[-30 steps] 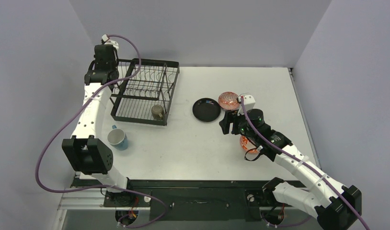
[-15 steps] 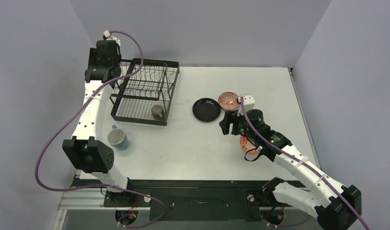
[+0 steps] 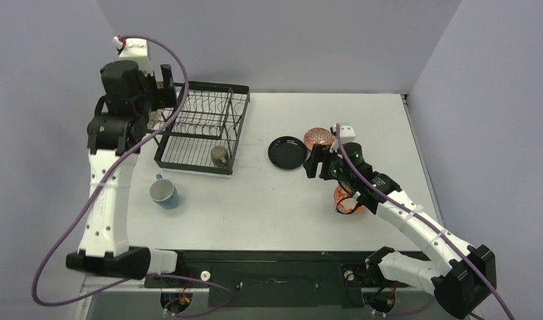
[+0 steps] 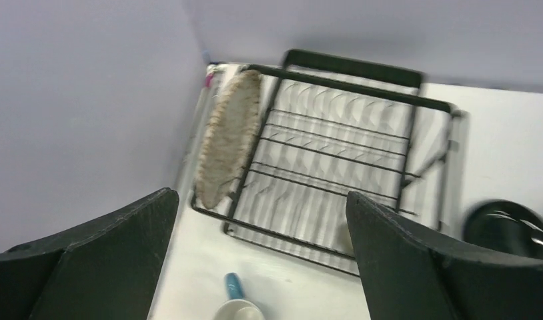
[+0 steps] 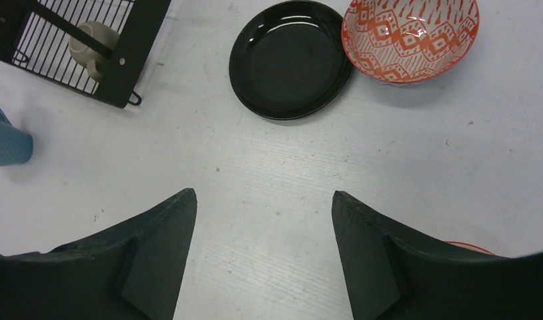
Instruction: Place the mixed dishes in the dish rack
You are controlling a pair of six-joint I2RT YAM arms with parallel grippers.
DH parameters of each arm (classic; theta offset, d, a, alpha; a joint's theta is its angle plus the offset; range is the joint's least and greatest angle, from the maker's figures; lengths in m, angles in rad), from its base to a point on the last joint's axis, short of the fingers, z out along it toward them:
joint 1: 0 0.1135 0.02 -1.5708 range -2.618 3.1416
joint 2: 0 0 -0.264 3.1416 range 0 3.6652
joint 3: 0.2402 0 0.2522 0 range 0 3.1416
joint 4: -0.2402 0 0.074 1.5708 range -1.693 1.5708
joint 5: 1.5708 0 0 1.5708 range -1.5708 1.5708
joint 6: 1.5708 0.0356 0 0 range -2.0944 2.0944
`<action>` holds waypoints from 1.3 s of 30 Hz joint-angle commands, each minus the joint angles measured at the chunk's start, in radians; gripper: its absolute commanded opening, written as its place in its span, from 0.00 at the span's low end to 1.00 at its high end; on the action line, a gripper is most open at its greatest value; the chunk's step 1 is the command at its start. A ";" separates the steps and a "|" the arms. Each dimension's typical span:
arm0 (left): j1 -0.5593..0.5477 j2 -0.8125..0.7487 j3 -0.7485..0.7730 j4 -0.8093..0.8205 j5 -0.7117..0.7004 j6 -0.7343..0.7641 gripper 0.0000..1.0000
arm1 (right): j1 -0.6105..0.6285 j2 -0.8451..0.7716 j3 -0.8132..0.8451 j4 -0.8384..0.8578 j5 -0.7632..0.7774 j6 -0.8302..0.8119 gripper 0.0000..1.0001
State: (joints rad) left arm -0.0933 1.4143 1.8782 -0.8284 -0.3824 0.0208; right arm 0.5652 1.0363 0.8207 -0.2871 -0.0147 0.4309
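Note:
The robot's right gripper will next move to the black plate's rim (image 3: 305,160) (image 5: 342,86) beside the neighbouring patterned bowl and close there.
The black wire dish rack (image 3: 201,127) sits at the far left of the table, with the small olive-green cup (image 3: 219,156) in its near right corner. In the left wrist view a speckled grey oval plate (image 4: 229,137) stands on edge along the rack's (image 4: 335,143) left side. My left gripper (image 4: 261,197) hangs open and empty high above it, near the rack's far left corner (image 3: 163,85). The light-blue mug (image 3: 165,193) lies on the table in front of the rack. My right gripper (image 5: 262,193) is open over bare table, just short of the black plate (image 5: 292,57) and a patterned bowl (image 5: 410,37).
A second patterned bowl (image 3: 349,200) sits under my right forearm; its red rim (image 5: 465,247) shows beside the right finger. Walls close the table at the back, left and right. The mug (image 5: 5,143) appears at the left edge of the right wrist view.
My left gripper opened, let go of the speckled plate at the rack's left side, and rose up and back. My right gripper edged slightly toward the black plate.

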 commanded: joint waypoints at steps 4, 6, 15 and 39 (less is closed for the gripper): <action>-0.035 -0.335 -0.347 0.268 0.594 -0.327 0.96 | -0.032 0.179 0.087 0.110 0.038 0.236 0.71; -0.068 -0.386 -0.465 0.385 0.720 -0.437 0.96 | -0.054 0.237 0.058 0.198 -0.011 0.315 0.70; -0.428 -0.480 -0.776 0.675 0.741 -0.585 0.96 | -0.154 0.525 -0.051 0.636 -0.183 0.513 0.60; -0.517 -0.568 -0.742 0.557 0.614 -0.485 0.96 | -0.231 0.892 -0.191 1.243 -0.124 0.827 0.38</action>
State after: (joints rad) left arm -0.6071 0.8520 1.0859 -0.2775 0.2523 -0.4782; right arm 0.3344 1.9213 0.6350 0.8776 -0.2070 1.2072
